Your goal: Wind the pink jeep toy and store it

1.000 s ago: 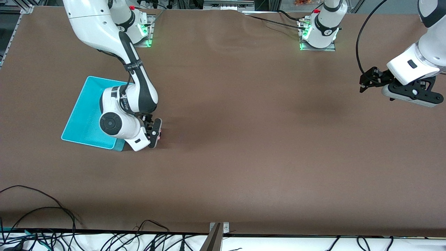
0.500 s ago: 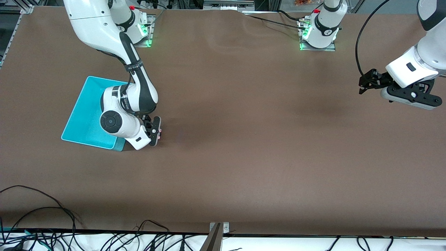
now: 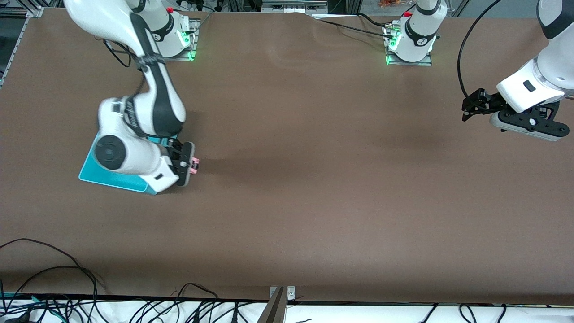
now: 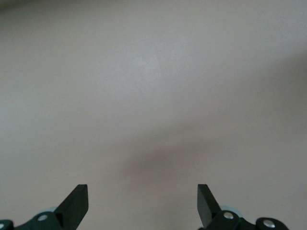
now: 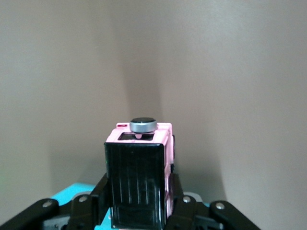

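Next, I release the pink jeep toy from my right gripper inside the turquoise bin point(image 3: 142, 133), toward the end nearest the arm's base. The jeep is now just beside the bin's edge.
My right gripper point(image 3: 192, 164) is shut on the pink jeep toy point(image 3: 194, 165) and holds it above the table, just beside the edge of the turquoise bin point(image 3: 112, 178). In the right wrist view the jeep point(image 5: 139, 167) shows its black roof and pink body, clamped between the two fingers point(image 5: 180, 201), and a corner of the bin point(image 5: 72, 191) lies underneath. My left gripper point(image 3: 468, 107) is open and empty, hanging over bare table at the left arm's end; its wrist view shows only the two spread fingertips point(image 4: 76, 201) and brown table.
The right arm's wrist and forearm cover most of the turquoise bin. Black cables point(image 3: 54, 273) lie along the table's edge nearest the front camera. A metal bracket point(image 3: 280, 296) sits at the middle of that edge.
My right arm has lifted the pink jeep off the table and risen nearly straight up, now covering most of the turquoise bin. The left arm has barely moved.
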Motion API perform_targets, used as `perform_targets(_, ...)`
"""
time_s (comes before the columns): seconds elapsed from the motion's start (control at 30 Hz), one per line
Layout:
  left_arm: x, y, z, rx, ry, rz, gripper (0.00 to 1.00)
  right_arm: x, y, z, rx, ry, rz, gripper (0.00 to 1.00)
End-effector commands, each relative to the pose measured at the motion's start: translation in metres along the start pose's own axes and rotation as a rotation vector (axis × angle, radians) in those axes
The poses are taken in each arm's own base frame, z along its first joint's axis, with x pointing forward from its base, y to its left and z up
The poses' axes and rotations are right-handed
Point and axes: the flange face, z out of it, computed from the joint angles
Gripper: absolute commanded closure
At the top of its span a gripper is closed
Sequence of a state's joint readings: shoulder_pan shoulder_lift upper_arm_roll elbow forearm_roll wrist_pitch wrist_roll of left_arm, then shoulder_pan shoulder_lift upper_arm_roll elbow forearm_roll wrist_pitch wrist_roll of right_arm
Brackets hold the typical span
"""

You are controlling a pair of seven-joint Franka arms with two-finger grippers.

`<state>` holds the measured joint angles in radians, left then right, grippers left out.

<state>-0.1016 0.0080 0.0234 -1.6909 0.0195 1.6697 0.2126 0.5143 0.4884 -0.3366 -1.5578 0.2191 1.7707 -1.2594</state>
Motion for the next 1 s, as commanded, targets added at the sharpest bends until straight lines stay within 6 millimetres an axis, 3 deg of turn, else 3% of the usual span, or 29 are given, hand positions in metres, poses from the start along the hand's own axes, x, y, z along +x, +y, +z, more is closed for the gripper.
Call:
perform_targets(0.0, 0.004, 0.003, -0.006, -0.016, -0.001, -0.001, 0.00, -0.048, -0.013, -0.056, 0.056, 0.018, 0.049, 0.97)
perform_targets(0.13, 0.004, 0.003, -0.006, -0.016, -0.001, -0.001, 0.00, -0.083, -0.022, -0.077, 0.082, 0.012, 0.090, 0.97)
perform_targets(0.33, 0.004, 0.002, -0.006, -0.017, -0.003, -0.003, 0.00, -0.131, -0.027, -0.073, 0.130, 0.001, 0.089, 0.97)
perform_targets(0.57, 0.004, 0.002, -0.006, -0.016, -0.001, -0.003, 0.00, -0.177, -0.042, -0.020, 0.143, 0.052, 0.106, 0.97)
perform_targets(0.7, 0.004, 0.001, -0.006, -0.016, -0.001, -0.004, 0.00, -0.190, -0.053, 0.028, 0.117, 0.074, 0.103, 0.97)
perform_targets(0.97, 0.004, 0.002, -0.006, -0.016, -0.001, -0.003, 0.00, -0.208, -0.068, 0.104, 0.072, 0.077, 0.060, 0.97)
